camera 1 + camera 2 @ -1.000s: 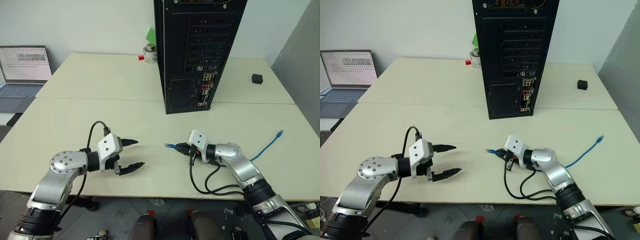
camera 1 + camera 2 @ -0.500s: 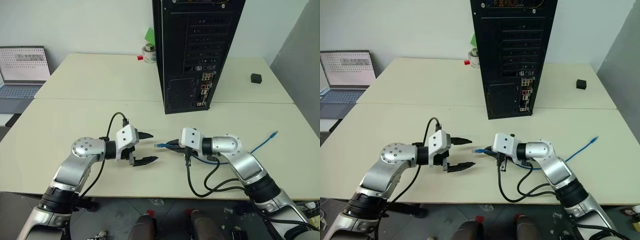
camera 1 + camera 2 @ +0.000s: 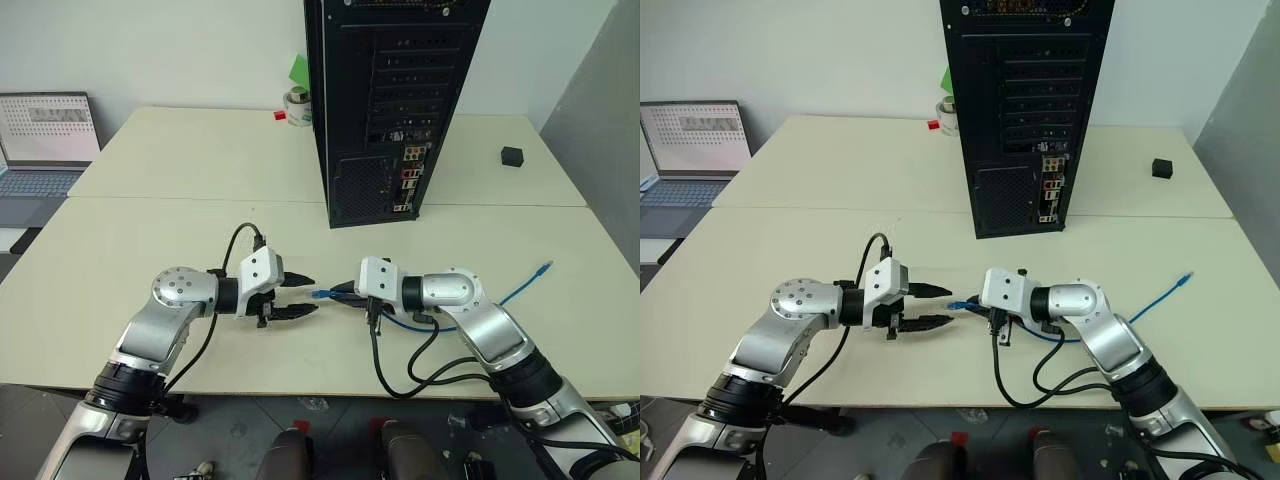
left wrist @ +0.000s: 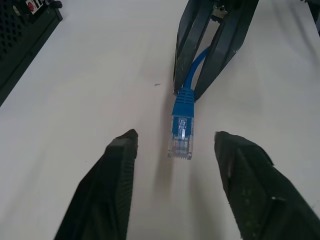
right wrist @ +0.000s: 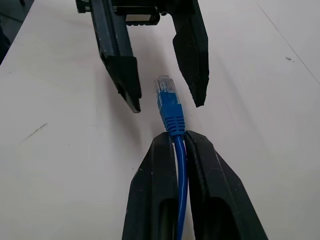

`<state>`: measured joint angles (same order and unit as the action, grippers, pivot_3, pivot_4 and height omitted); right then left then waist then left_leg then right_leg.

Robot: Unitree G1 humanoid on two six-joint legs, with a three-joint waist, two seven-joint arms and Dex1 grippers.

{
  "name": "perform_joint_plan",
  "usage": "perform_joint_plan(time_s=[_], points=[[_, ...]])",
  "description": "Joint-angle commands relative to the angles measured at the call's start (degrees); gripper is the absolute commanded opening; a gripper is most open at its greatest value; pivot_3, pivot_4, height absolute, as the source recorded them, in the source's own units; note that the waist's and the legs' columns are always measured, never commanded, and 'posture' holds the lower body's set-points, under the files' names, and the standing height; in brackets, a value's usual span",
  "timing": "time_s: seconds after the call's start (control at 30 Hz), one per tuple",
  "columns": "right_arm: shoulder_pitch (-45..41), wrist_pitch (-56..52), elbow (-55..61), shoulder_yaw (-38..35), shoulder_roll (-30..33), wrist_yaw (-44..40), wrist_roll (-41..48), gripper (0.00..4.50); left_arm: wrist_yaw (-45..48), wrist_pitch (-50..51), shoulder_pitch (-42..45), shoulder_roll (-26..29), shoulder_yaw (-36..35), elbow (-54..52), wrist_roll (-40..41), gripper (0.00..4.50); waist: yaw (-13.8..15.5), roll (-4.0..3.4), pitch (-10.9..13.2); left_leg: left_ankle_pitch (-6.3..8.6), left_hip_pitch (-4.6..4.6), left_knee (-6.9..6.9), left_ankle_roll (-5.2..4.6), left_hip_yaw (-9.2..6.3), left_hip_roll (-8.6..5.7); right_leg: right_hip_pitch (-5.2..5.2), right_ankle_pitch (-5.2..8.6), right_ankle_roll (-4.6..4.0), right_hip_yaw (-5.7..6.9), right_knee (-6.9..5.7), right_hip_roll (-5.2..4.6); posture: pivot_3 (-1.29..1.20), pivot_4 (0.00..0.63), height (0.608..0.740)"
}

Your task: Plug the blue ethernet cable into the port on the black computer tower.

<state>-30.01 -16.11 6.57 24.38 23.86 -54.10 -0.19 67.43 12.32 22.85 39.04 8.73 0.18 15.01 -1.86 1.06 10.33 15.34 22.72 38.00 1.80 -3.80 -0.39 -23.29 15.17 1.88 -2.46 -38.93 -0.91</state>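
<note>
The thin cable is pinched behind the plug by my right gripper, so my left gripper needs to hold the plug while my right gripper takes its blue boot (image 4: 184,103) for plugging in.
My right gripper (image 5: 176,136) is shut on the blue ethernet cable (image 5: 178,170) just behind its near plug (image 3: 320,294), holding it a little above the table and pointing it left. The left gripper (image 4: 176,142) faces it with its fingers apart. The clear plug tip (image 4: 181,137) sits between those fingertips without touching them. The rest of the cable trails right behind my right arm to its far plug (image 3: 545,267) on the table. The black computer tower (image 3: 390,100) stands at the back centre, with its rear panel and coloured connectors (image 3: 408,182) facing me.
A laptop (image 3: 45,140) sits at the far left. A white tape roll (image 3: 298,105) stands left of the tower, and a small black cube (image 3: 513,156) lies to its right. Black robot cables (image 3: 400,370) loop from my right wrist near the table's front edge.
Both hands came together at the table's centre, the right one rising with the plug. In the last half second the left fingers narrowed around the plug tip.
</note>
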Motion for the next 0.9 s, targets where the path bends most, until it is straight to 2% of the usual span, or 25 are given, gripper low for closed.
perform_joint_plan(time_s=[0.03,0.2,0.27,0.43,0.5,0.53,0.7,0.8,0.9], points=[[-1.4,0.8,2.2,0.2,0.3,-0.8,-0.3,0.01,0.8,0.1,0.7,0.1,-0.2,-0.9,0.4,1.43,0.0,0.00,0.0,0.00,0.00,0.00,0.00,0.00,0.00,0.00,0.00,0.00,0.00,0.00,0.00,0.00,0.150,0.740],[-1.7,0.8,2.3,0.2,0.0,-1.0,-0.6,0.01,0.9,-0.4,0.2,-0.2,0.0,-1.2,0.0,0.40,0.0,0.00,0.0,0.00,0.00,0.00,0.00,0.00,0.00,0.00,0.00,0.00,0.00,0.00,0.00,0.00,0.150,0.740],[-1.9,0.7,2.3,0.2,0.0,-1.0,-0.6,0.01,0.8,-0.9,0.0,-0.3,0.2,-1.1,-0.4,0.27,0.0,0.00,0.0,0.00,0.01,0.00,0.00,-0.01,0.00,0.00,0.00,0.00,0.00,0.00,0.00,0.00,0.150,0.740],[-2.2,0.1,2.5,0.3,0.3,-2.2,0.0,0.00,0.5,-1.9,-0.2,-0.4,0.3,-0.8,-0.9,0.27,0.0,0.00,0.0,0.00,0.00,0.00,0.00,-0.01,0.00,0.00,0.00,0.00,0.00,0.00,0.00,0.00,0.150,0.740],[-2.5,0.4,2.4,0.1,0.6,-2.5,0.0,0.71,0.2,-3.4,-0.3,-0.6,0.3,-0.5,-1.6,0.27,0.0,0.00,0.0,0.00,0.01,0.00,0.00,-0.01,0.00,0.00,0.00,0.00,0.00,0.00,0.00,0.00,0.150,0.740],[-2.7,0.5,2.4,0.0,0.7,-2.7,0.1,0.83,0.1,-4.1,-0.4,-0.6,0.3,-0.4,-1.9,0.27,0.0,0.00,0.0,0.00,0.01,0.00,0.00,-0.01,0.00,0.00,0.00,0.00,0.00,0.00,0.00,0.00,0.150,0.740],[-4.0,-1.3,4.6,-3.0,3.8,-5.4,2.0,2.13,-0.8,-11.8,-0.9,-1.6,-0.1,0.6,-4.0,0.27,0.1,0.00,0.0,0.00,0.01,0.00,0.00,0.00,-0.01,0.00,0.00,0.00,0.00,0.01,-0.01,0.00,0.150,0.740],[-4.0,-5.3,7.4,-6.6,7.0,-7.3,5.7,2.76,-4.3,-22.0,-1.2,-2.8,0.0,2.8,-8.3,0.27,0.2,0.00,0.0,0.00,0.04,0.02,0.00,-0.02,-0.04,0.00,0.00,0.00,0.01,0.03,-0.08,0.00,0.150,0.740],[-2.1,-15.8,11.6,-12.8,7.2,-6.7,14.7,3.39,-9.1,-38.7,-1.0,-3.7,-0.5,7.2,-13.7,0.27,0.2,0.00,0.0,0.00,0.05,0.03,0.00,-0.04,-0.03,0.00,-0.01,-0.01,0.03,0.05,-0.19,0.00,0.150,0.740]])
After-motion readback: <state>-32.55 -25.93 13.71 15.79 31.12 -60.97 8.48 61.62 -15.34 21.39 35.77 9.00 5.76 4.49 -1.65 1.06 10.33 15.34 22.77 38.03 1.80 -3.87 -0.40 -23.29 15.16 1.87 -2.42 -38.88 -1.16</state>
